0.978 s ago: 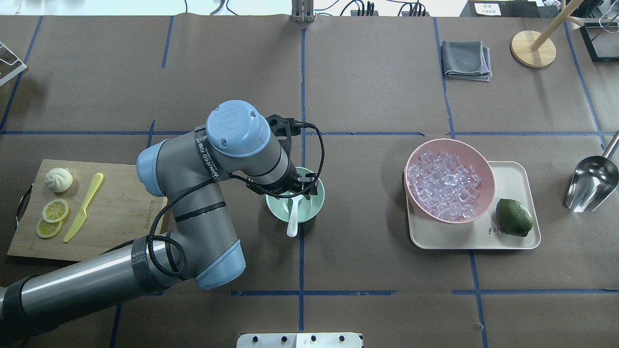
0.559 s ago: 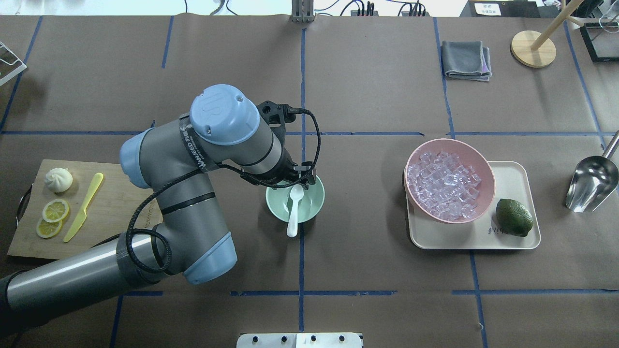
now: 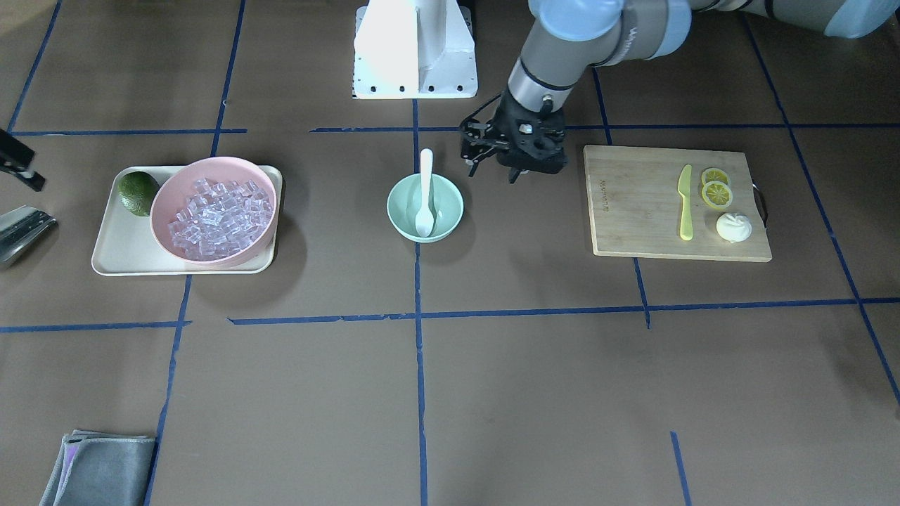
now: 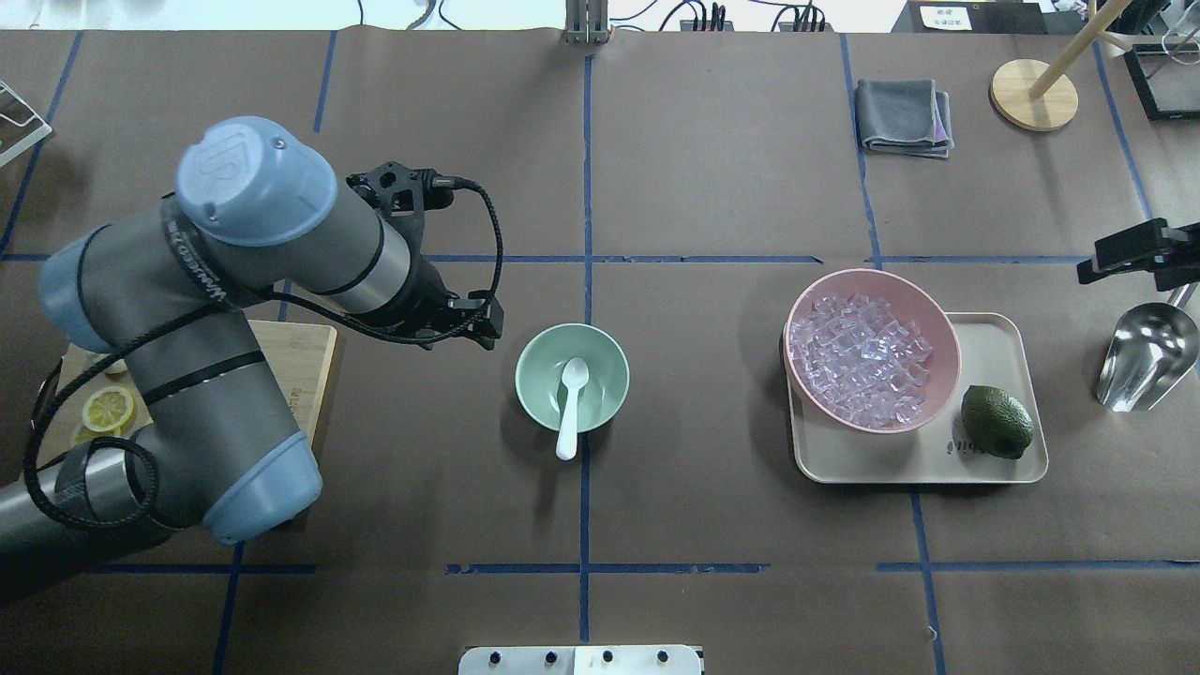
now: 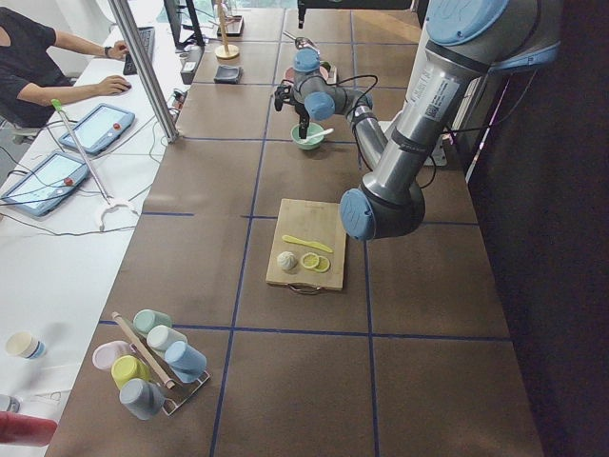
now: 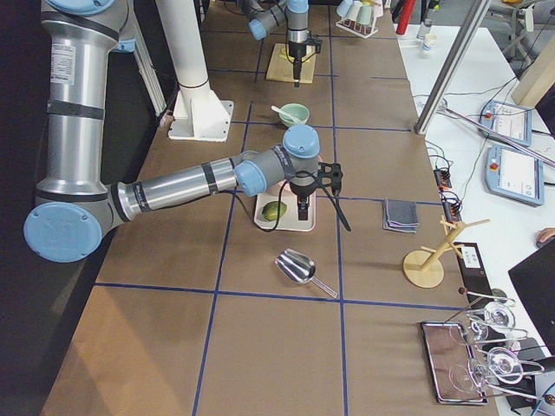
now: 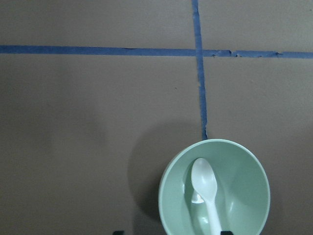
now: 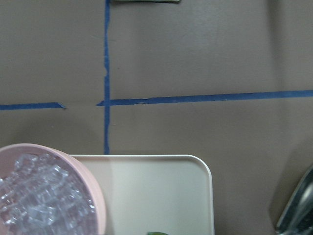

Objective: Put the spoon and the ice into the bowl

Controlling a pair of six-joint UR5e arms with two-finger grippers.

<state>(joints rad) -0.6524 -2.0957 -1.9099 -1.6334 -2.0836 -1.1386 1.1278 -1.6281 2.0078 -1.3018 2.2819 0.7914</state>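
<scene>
Next, my right gripper moves to the pink bowl and closes on a clear ice cube at the middle of the heap (image 3: 219, 209) (image 8: 31, 214).
The mint-green bowl (image 4: 572, 378) stands at the table's middle. The white spoon (image 4: 569, 405) lies in it, scoop inside and handle over the near rim. I see only the spoon in the bowl, also in the left wrist view (image 7: 208, 196). The ice (image 4: 861, 361) is a heap of clear cubes in the pink bowl (image 4: 942, 323). My left gripper (image 4: 473, 328) hangs open and empty just left of the mint bowl. My right gripper (image 6: 301, 208) hovers by the tray's right end. I cannot tell whether it is open or shut.
The pink bowl and an avocado (image 4: 997, 422) sit on a beige tray (image 4: 994, 347). A metal scoop (image 4: 1148, 356) lies right of it. A cutting board (image 3: 647, 204) holds a yellow-green knife (image 3: 684, 202), lemon slices and a bun. A grey cloth (image 4: 905, 115) lies far right.
My left gripper has moved left, off the mint bowl; the spoon stays in the bowl. My right arm's end has come into the overhead view at the right edge.
</scene>
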